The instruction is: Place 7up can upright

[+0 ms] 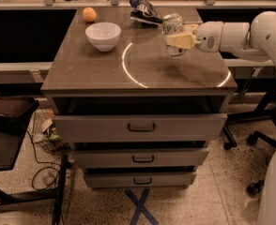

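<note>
I should let go of the 7up can upright on the brown cabinet top between the white curved lines (172,59).
The 7up can (172,23) is a small silvery can with a pale label, held upright in my gripper (177,37) over the right rear part of the brown cabinet top (105,69). The pale fingers (179,40) close around the can's middle, so its base shows below them. The can's shiny top shows above the fingers. The white arm reaches in from the right.
A white bowl (103,35) stands at the left rear of the top, with an orange (89,14) behind it. A dark blue-and-white snack bag (145,11) lies at the back, just left of the can. Drawers (140,126) stick out below the front edge. An office chair base (257,139) is at the right.
</note>
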### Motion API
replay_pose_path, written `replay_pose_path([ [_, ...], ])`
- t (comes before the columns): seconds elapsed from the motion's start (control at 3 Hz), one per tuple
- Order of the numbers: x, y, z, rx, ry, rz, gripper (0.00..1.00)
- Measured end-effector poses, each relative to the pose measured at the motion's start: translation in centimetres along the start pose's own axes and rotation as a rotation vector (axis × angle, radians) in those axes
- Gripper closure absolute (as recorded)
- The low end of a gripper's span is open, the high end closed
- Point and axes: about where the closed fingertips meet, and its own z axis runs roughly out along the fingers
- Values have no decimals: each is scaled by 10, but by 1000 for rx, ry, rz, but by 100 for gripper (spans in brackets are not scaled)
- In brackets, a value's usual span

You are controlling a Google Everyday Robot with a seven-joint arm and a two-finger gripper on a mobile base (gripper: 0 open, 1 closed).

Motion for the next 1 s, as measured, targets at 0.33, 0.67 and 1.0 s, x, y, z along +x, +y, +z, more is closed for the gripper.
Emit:
replay_pose_path([
  [0.33,3,5,2,-8,-24,-22,100],
  [0.67,15,11,7,-22,-49,-65,100],
  [1.0,17,11,7,-24,-48,-63,100],
])
